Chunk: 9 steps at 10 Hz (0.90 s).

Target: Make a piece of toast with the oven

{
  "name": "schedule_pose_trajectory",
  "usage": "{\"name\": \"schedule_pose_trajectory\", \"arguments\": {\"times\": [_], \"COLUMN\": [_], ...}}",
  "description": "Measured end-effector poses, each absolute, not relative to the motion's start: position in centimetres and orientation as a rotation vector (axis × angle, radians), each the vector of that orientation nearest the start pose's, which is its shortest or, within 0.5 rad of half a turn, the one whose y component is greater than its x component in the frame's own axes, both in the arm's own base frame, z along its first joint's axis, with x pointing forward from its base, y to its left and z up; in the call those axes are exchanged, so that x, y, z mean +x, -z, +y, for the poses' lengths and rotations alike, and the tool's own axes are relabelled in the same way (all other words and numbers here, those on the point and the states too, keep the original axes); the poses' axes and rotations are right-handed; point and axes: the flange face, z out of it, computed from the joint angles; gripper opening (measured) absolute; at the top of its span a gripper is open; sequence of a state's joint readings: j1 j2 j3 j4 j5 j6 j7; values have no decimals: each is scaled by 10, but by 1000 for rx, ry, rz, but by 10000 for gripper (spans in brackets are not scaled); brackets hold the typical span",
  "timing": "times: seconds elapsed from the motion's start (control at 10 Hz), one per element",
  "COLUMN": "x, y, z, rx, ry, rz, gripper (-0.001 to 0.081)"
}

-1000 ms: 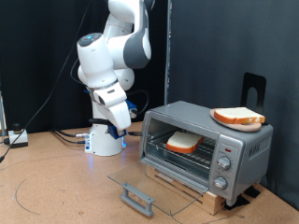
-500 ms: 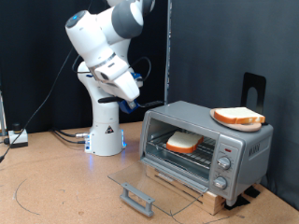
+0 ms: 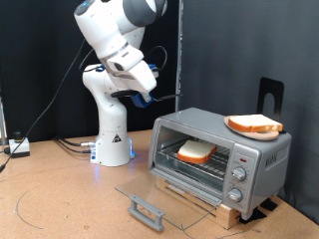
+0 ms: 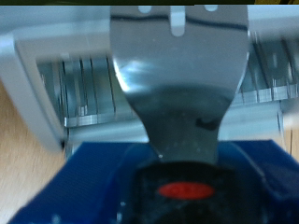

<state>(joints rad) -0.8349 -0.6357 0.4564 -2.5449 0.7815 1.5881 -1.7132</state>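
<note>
My gripper needs to let go of the spatula on the oven's top, just beside the slice of toast (image 3: 206, 113) up there.
The silver oven (image 3: 261, 159) stands at the exterior view's right on a wooden base, its glass door (image 3: 159, 194) folded down flat, grey handle (image 3: 148, 211) at the front. One slice of toast (image 3: 195, 151) lies on the wire rack inside. A second slice (image 3: 253, 124) lies on the oven's top. My gripper (image 3: 147, 95) is raised in the air, above and to the left of the oven, touching neither slice. In the wrist view a shiny metal spatula-like blade (image 4: 177, 75) with a dark handle sticks out from the hand, and the oven rack (image 4: 84, 89) is blurred behind it. The blue fingers show at the bottom, holding the handle.
The arm's white base (image 3: 113, 139) stands behind the open door. Cables and a small box (image 3: 18, 146) lie at the exterior view's left. A black bracket (image 3: 269, 97) stands behind the oven. A black curtain closes the back.
The arm has risen and swung its hand up, from low beside its base to well above the level of the oven top. The oven, the door and both slices have not moved.
</note>
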Motion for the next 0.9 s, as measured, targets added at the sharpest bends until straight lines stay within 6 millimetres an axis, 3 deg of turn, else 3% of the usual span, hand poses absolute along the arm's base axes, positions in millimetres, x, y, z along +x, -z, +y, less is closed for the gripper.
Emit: {"name": "schedule_pose_trajectory", "arguments": {"times": [0.3, 0.9], "x": [344, 336], "y": [-443, -424], "z": [-5, 95], "rx": [-2078, -2006], "ry": [326, 232], "rz": [-1436, -1498], "gripper": [396, 396]}}
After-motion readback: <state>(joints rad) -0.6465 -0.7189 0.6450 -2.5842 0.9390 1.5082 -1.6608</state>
